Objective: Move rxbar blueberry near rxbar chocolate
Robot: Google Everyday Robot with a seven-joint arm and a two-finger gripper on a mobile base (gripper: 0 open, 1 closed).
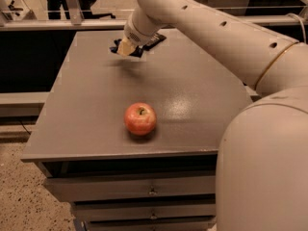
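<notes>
The robot's gripper will set the rxbar blueberry down on the grey table (pixel 177 39) just past the rxbar chocolate, toward the robot's arm.
My gripper (pixel 126 47) hangs over the far middle of the grey table (pixel 86 109). It is shut on the rxbar blueberry (pixel 135 52), a small dark blue bar that sticks out on both sides of the pale fingertips, just above the table top. The rxbar chocolate (pixel 156 40), a flat black bar, lies right behind and to the right of it, partly hidden by my arm. The two bars are almost touching.
A red apple (pixel 140 119) stands near the table's front edge. My large white arm (pixel 226 37) and body fill the right side of the view. Drawers (pixel 144 191) sit under the table top. A rail and dark clutter lie behind the table.
</notes>
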